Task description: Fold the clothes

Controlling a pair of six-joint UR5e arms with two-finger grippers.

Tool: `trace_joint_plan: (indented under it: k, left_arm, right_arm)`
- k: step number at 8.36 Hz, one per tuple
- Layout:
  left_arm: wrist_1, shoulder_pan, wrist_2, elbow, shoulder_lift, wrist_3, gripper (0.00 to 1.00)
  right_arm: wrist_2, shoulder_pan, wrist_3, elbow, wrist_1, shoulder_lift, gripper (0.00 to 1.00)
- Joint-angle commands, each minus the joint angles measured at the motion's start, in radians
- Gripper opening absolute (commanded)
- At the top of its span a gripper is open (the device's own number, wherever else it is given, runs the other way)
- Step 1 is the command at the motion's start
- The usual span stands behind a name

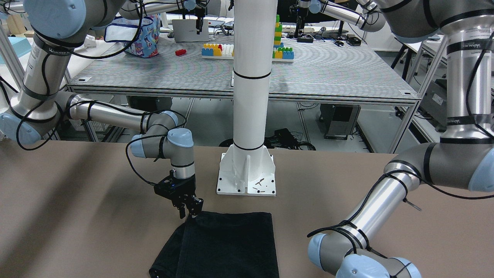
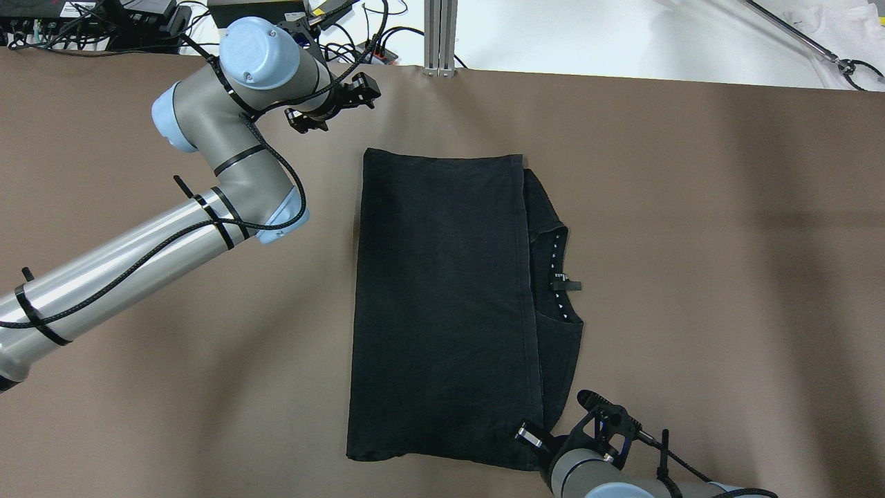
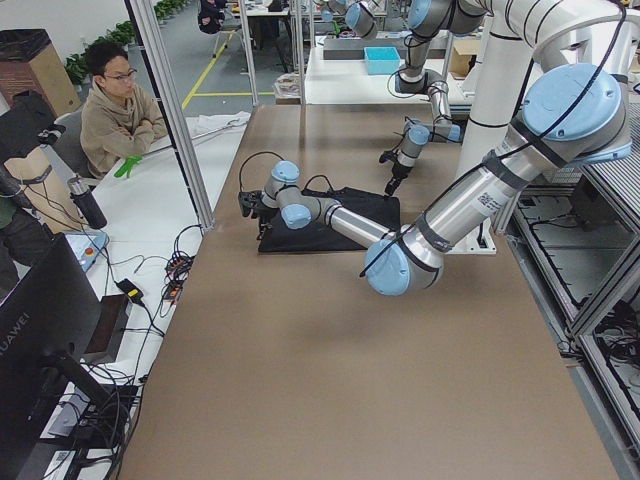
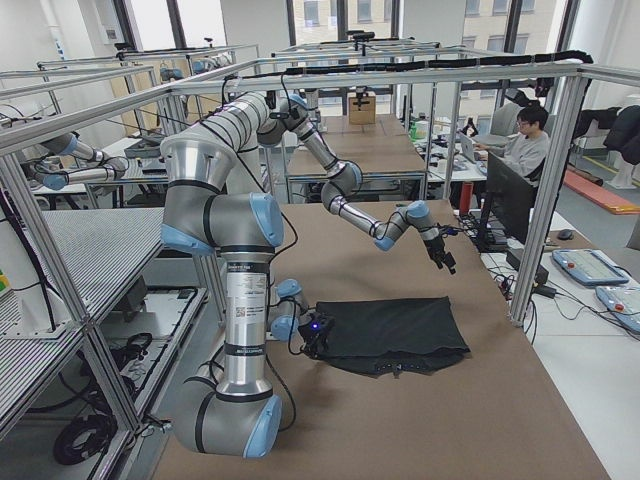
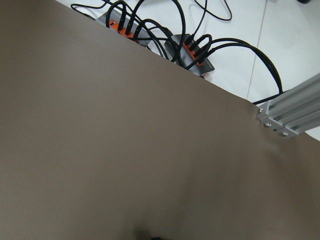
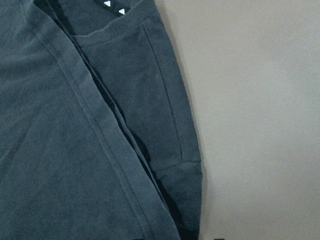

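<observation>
I see the garment's lower layer sticking out past its hemmed edge, so next I lower my already open right gripper a little and pinch both layers together at the garment's near corner (image 6: 182, 231).
The black garment (image 2: 442, 304) lies flat on the brown table, folded lengthwise, its hemmed edge running down the right side over a lower layer with the collar (image 2: 559, 277). It also shows in the front view (image 1: 227, 243) and the right wrist view (image 6: 75, 150). My right gripper (image 1: 189, 210) hovers open just above the garment's corner nearest the robot on the right (image 2: 553, 425), holding nothing. My left gripper (image 2: 335, 104) is open and empty over bare table near the far edge, left of the garment's far left corner.
The white pillar's base plate (image 1: 247, 173) stands at the table's robot side, just behind the garment. Cables and power strips (image 5: 190, 50) lie beyond the table's far edge. A seated person (image 3: 120, 110) is off that side. Another table carries toy bricks (image 1: 218, 50).
</observation>
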Motion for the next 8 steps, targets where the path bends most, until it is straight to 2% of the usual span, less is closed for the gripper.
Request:
trace_joint_plan:
  k: [1, 2, 5, 6, 8]
  left_arm:
    - [0.012, 0.033, 0.046, -0.013, 0.001, -0.012, 1.0]
    - [0.012, 0.032, 0.048, -0.013, 0.003, -0.012, 1.0]
    - [0.012, 0.032, 0.048, -0.012, 0.003, -0.012, 1.0]
    - [0.012, 0.033, 0.048, -0.012, 0.003, -0.012, 1.0]
    - [0.012, 0.033, 0.048, -0.012, 0.003, -0.012, 1.0]
  right_arm:
    - [-0.016, -0.02, 0.009, -0.018, -0.001, 0.006, 0.41]
    - [-0.016, -0.015, 0.006, -0.027, -0.001, 0.006, 0.36]
    - [-0.016, -0.001, -0.007, -0.029, -0.001, 0.006, 0.33]
    - [-0.016, 0.005, -0.007, -0.029, -0.002, 0.007, 0.29]
    - [-0.015, 0.017, -0.01, -0.031, -0.001, 0.01, 0.0]
